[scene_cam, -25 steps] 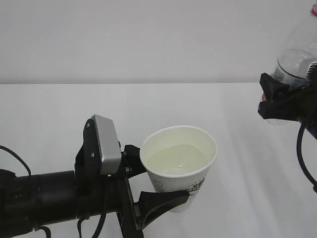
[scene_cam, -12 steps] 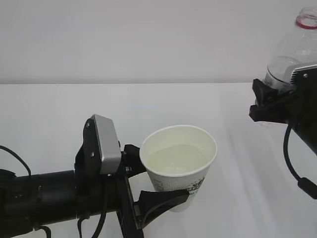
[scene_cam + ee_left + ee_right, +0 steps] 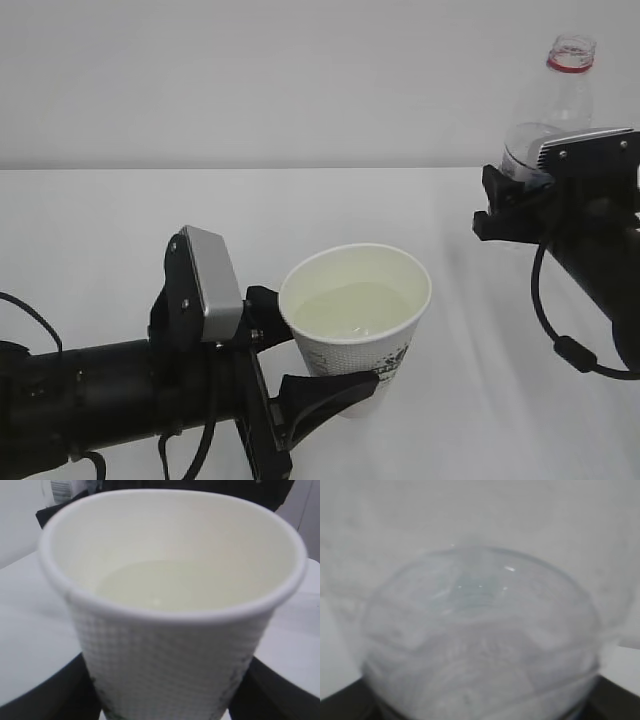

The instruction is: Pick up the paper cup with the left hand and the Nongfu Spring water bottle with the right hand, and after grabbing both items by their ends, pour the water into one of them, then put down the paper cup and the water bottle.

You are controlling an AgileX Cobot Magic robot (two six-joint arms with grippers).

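Note:
My right gripper will set the water bottle free on the white table (image 3: 473, 254), letting go of it farther back than the paper cup and to the right of it.
The white paper cup (image 3: 355, 325) with green print is held upright above the table, and my left gripper (image 3: 300, 365) is shut on its lower wall. Faintly yellowish water (image 3: 357, 308) fills its lower part, and the left wrist view shows the cup (image 3: 170, 645) and the water (image 3: 155, 585) close up. At the right, my right gripper (image 3: 515, 205) is shut on the clear Nongfu Spring water bottle (image 3: 548, 110), which stands nearly upright with its red neck ring on top and no cap. In the right wrist view the bottle (image 3: 480, 645) fills the picture, blurred.
A white table (image 3: 120, 220) runs under both arms to a pale wall behind. A black cable (image 3: 560, 345) loops below the right arm.
The right gripper has moved left and down a little with the bottle, so its neck now shows. The cup has shifted slightly left.

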